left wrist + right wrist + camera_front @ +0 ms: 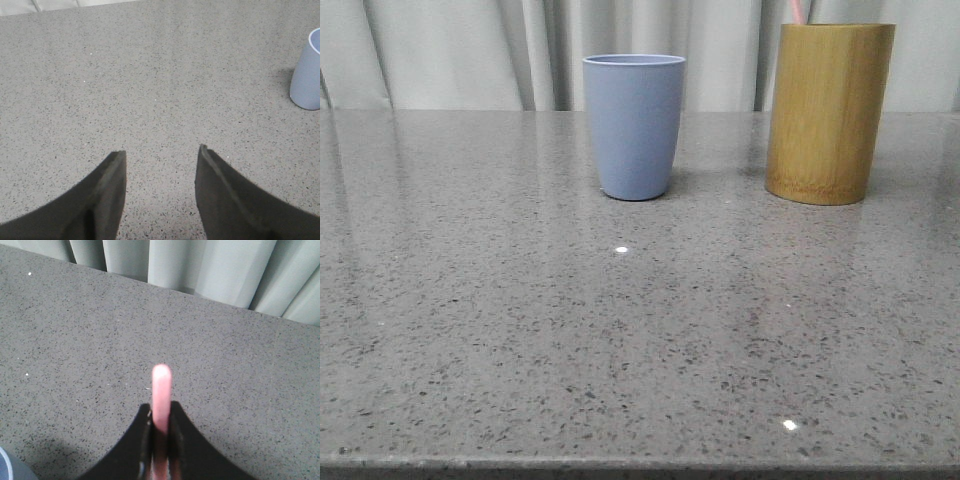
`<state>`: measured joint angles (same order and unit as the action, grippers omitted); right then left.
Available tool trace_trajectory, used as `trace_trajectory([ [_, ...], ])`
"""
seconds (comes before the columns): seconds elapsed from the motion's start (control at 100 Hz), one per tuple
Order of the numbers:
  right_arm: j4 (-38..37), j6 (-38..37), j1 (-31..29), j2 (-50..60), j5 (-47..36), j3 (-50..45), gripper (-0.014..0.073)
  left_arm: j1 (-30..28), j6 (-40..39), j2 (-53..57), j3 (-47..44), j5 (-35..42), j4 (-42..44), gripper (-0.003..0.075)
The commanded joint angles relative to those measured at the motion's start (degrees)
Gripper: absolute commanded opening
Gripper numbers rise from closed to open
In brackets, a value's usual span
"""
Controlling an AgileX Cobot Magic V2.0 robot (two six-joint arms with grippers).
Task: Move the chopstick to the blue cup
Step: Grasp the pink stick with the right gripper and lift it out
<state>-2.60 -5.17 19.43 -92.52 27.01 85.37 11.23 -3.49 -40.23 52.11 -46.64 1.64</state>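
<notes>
The pink chopstick is in my right gripper. I need to let go of it inside the blue cup (6, 470), so it leans on the cup's rim.
The blue cup (633, 125) stands upright at the back middle of the table and looks empty from this side; it also shows in the left wrist view (307, 75). A pink chopstick (798, 10) pokes up above the bamboo holder (827, 112) at the back right. In the right wrist view my right gripper (161, 409) is shut on the pink chopstick (161, 385), whose rounded end sticks out past the fingertips. My left gripper (161, 152) is open and empty above bare table, off to one side of the blue cup. Neither gripper shows in the front view.
The grey speckled table (620, 330) runs to a pale curtain (470, 50) at the back. A pale blue-grey curved edge (6, 465) shows at the corner of the right wrist view.
</notes>
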Motion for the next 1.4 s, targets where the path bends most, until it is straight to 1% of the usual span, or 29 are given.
trace_trajectory([
  [0.0,-0.85,0.3,0.0,3.37,-4.36,2.25,0.0016,-0.17,-0.62,0.22,1.5,4.37,0.15,0.0315],
  [0.45,-2.38,0.36,0.0,10.95,-5.47,2.42,0.0016,-0.17,-0.62,0.22,1.5,4.37,0.15,0.0315],
  [0.52,-2.38,0.49,0.0,11.7,-4.64,3.78,0.0016,-0.17,-0.62,0.22,1.5,4.37,0.05,0.0315],
  [0.73,-2.38,1.84,1.23,11.7,-1.13,11.74,0.0016,-0.17,-0.62,0.22,1.5,4.37,0.05,0.0315],
  [0.81,-2.38,1.88,2.42,11.7,-0.89,14.45,0.0016,-0.17,-0.62,0.22,1.5,4.37,0.05,0.0315],
  [0.95,-2.32,1.88,5.24,11.59,-1.33,16.46,0.0016,-0.17,-0.62,0.22,1.5,4.37,0.05,0.0315],
  [1.21,0.32,1.88,11.96,9.28,-4.41,16.48,0.0016,-0.17,-0.62,0.22,1.5,4.37,-0.03,0.0315],
  [1.39,1.72,1.83,14.5,6.21,-8.03,16.48,0.0016,-0.17,-0.62,0.22,1.5,4.37,-0.03,0.0315],
])
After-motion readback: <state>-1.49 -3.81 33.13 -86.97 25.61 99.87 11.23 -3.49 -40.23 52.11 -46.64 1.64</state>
